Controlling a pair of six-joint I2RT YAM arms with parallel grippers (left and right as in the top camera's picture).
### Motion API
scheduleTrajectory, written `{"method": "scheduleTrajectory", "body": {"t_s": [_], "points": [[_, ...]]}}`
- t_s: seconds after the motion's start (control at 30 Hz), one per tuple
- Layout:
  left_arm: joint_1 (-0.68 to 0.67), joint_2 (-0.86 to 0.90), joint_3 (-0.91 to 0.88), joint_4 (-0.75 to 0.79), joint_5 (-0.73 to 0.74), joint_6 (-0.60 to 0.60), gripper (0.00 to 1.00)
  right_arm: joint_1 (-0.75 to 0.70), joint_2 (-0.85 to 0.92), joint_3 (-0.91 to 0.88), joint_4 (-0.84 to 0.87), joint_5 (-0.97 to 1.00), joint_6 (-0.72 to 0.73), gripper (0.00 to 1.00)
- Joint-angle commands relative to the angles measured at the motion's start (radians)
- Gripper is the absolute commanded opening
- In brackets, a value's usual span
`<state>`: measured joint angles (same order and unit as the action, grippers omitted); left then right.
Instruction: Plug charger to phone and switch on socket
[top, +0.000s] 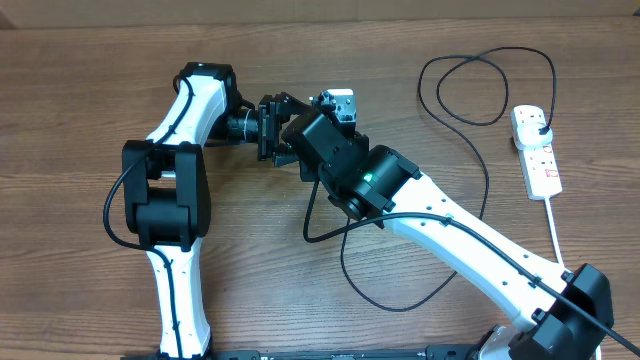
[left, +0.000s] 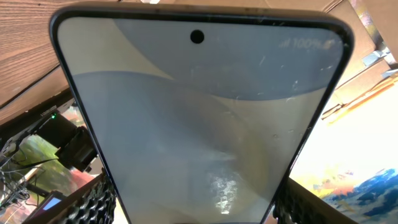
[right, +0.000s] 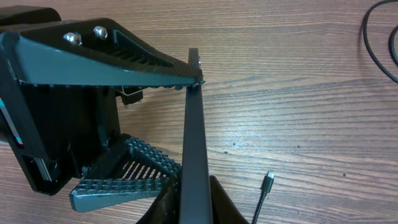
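The phone's two long edges are spanned by my left gripper, so while my right gripper holds the phone, it needs to turn the phone until my open left gripper can grip the phone's flat sides (left: 193, 134).
The phone (left: 199, 118) fills the left wrist view with its lit blue-to-white screen. My left gripper (left: 196, 208) is shut on its two long edges. In the right wrist view the phone (right: 194, 124) stands edge-on, and my right gripper (right: 193, 202) is shut on its faces at the near end. The left gripper (right: 180, 124) clamps it from the left. In the overhead view both grippers (top: 272, 130) (top: 298, 138) meet mid-table and hide the phone. The charger's connector tip (right: 268, 179) lies loose on the table. Its black cable (top: 487, 170) loops to a plug (top: 537, 123) in the socket strip (top: 540, 160).
The strip's thick white cord (top: 556, 235) runs toward the right arm's base. The charger cable forms a loop at the back right (top: 480, 90) and a wide curve (top: 400, 305) in front of the right arm. Bare wooden table (top: 80, 100) lies to the left.
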<state>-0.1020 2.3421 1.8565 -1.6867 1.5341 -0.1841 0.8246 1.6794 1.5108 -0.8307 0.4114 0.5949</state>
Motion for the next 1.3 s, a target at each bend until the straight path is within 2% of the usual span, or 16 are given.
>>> {"method": "scheduleTrajectory", "body": {"t_s": [0.0, 0.13, 0.23, 0.33, 0.4, 0.43, 0.53, 0.7, 0.93, 1.03, 1.13, 1.27], "points": [[0.003, -0.003, 0.002, -0.005, 0.048, -0.007, 0.69, -0.001, 0.008, 0.031, 0.003, 0.015, 0.000, 0.09], [0.003, -0.003, 0.002, -0.005, 0.048, -0.007, 0.69, -0.001, 0.008, 0.031, 0.003, 0.015, 0.000, 0.04], [0.003, -0.003, 0.002, -0.004, 0.048, -0.007, 0.70, -0.001, 0.008, 0.031, 0.003, 0.015, 0.000, 0.04], [0.003, -0.003, 0.002, -0.004, 0.048, -0.007, 0.75, -0.001, 0.008, 0.031, 0.004, 0.017, 0.005, 0.04], [0.004, -0.003, 0.002, -0.004, 0.048, -0.007, 0.84, -0.001, 0.008, 0.032, 0.003, 0.048, 0.052, 0.04], [0.004, -0.003, 0.002, -0.004, 0.047, -0.007, 0.85, -0.001, 0.008, 0.032, 0.003, 0.055, 0.068, 0.04], [0.004, -0.003, 0.002, -0.003, 0.047, -0.007, 0.95, -0.003, 0.004, 0.040, 0.003, 0.105, 0.204, 0.04], [0.004, -0.003, 0.002, 0.001, 0.047, -0.007, 0.98, -0.023, -0.018, 0.060, 0.015, 0.145, 0.413, 0.04], [0.003, -0.003, 0.002, 0.000, 0.047, -0.091, 0.98, -0.051, -0.037, 0.060, 0.014, 0.105, 1.175, 0.04], [0.003, -0.003, 0.002, 0.000, 0.047, -0.117, 0.93, -0.051, -0.037, 0.060, 0.014, 0.032, 1.382, 0.04], [0.003, -0.003, 0.002, 0.002, 0.046, -0.117, 0.90, -0.051, -0.037, 0.060, 0.019, -0.005, 1.433, 0.04], [0.003, -0.003, 0.002, 0.048, 0.046, -0.159, 0.87, -0.051, -0.037, 0.060, 0.022, -0.024, 1.433, 0.04]]}}
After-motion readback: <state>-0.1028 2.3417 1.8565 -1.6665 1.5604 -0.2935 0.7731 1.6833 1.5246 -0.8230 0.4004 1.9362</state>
